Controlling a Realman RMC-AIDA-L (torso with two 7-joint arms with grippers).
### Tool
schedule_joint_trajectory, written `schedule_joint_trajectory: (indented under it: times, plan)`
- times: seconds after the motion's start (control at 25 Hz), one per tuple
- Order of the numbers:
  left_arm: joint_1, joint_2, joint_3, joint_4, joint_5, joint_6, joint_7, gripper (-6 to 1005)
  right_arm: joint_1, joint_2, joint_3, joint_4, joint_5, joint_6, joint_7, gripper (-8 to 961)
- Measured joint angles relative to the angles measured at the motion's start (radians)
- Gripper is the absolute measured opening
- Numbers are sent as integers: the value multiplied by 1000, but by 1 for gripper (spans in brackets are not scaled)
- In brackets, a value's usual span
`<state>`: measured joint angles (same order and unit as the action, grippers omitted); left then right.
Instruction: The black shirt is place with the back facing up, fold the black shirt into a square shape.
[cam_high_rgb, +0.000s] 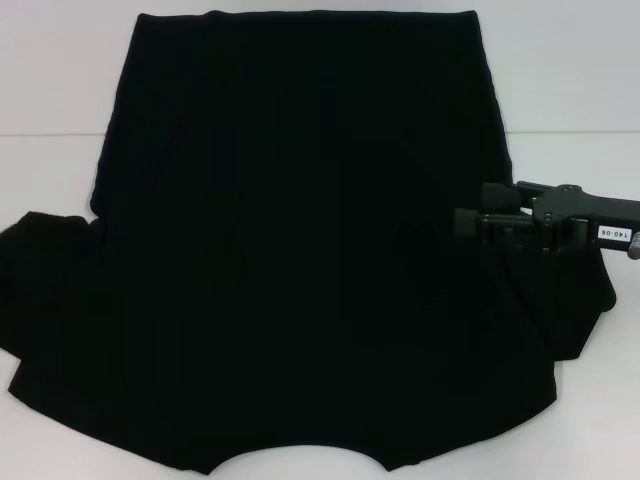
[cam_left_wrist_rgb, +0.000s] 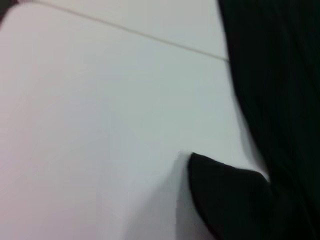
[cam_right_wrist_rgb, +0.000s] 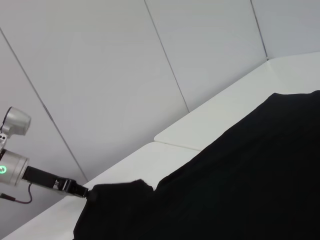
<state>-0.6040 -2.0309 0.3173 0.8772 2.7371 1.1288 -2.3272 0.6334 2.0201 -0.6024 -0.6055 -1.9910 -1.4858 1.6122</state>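
My left gripper is to release the sleeve end on the black shirt's back (cam_high_rgb: 215, 235), a little inward from the shirt's side edge.
The black shirt (cam_high_rgb: 300, 250) lies spread flat over the white table (cam_high_rgb: 60, 80), its curved neckline at the near edge. My right gripper (cam_high_rgb: 468, 222) reaches in from the right over the shirt's right sleeve (cam_high_rgb: 560, 300). It is shut on the sleeve fabric, which rises toward it and hangs below it. The left sleeve (cam_high_rgb: 45, 290) is held raised at the left by my left gripper. My left arm is outside the head view. In the right wrist view the left gripper (cam_right_wrist_rgb: 80, 191) sits at the tip of the left sleeve (cam_right_wrist_rgb: 120, 192). The left wrist view shows that sleeve tip (cam_left_wrist_rgb: 225, 195) beside the shirt's body (cam_left_wrist_rgb: 275, 75).
White tabletop (cam_left_wrist_rgb: 100, 125) shows bare to the left of the shirt and along the far side, with a thin seam line (cam_left_wrist_rgb: 150, 37) across it. Grey wall panels (cam_right_wrist_rgb: 125, 75) stand behind the table.
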Motion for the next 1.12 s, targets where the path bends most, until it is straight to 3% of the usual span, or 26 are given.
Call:
schedule_joint_trajectory:
  times: [0.72,1.12]
  plan:
    - [-13,4,-1,-30,-79,-129,61,29,0,2,1,3,0,1,-1,915]
    - [-15,6,-5,-43,-132,-116,86,32,0,2,1,6,0,1,-1,915]
